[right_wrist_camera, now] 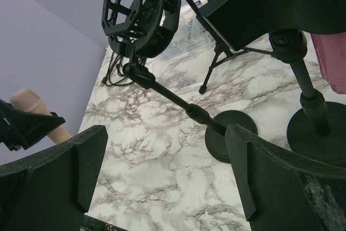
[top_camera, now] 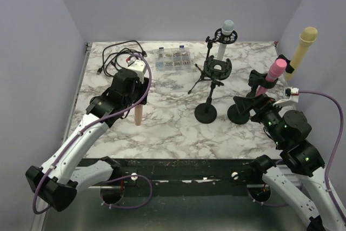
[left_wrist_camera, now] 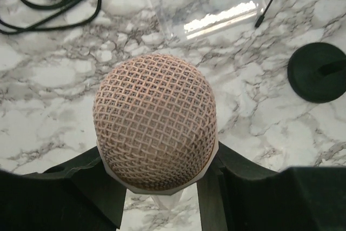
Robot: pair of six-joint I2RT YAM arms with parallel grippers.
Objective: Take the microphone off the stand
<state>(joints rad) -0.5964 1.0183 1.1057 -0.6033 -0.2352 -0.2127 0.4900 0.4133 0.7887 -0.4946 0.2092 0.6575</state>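
Next, my left hand lays the peach microphone on the marble [top_camera: 146,99] in front of the clear plastic box's cable-side corner.
My left gripper [top_camera: 133,82] is shut on a peach microphone [top_camera: 138,113] and holds it upright, handle down, over the left of the marble table. Its mesh head [left_wrist_camera: 155,120] fills the left wrist view between the black fingers [left_wrist_camera: 254,193]. An empty black shock-mount stand [top_camera: 217,68] stands mid-table on a round base [top_camera: 205,113]; the mount also shows in the right wrist view [right_wrist_camera: 140,14]. My right gripper [top_camera: 258,106] is open and empty [right_wrist_camera: 167,171], high beside another stand holding a pink microphone [top_camera: 275,73].
A grey-headed microphone [top_camera: 227,30] sits in a shock mount at the back. A yellow microphone [top_camera: 305,44] stands at the far right. A black cable [top_camera: 121,58] and a clear plastic box [top_camera: 173,60] lie at the back left. A small tripod [top_camera: 203,77] stands mid-table.
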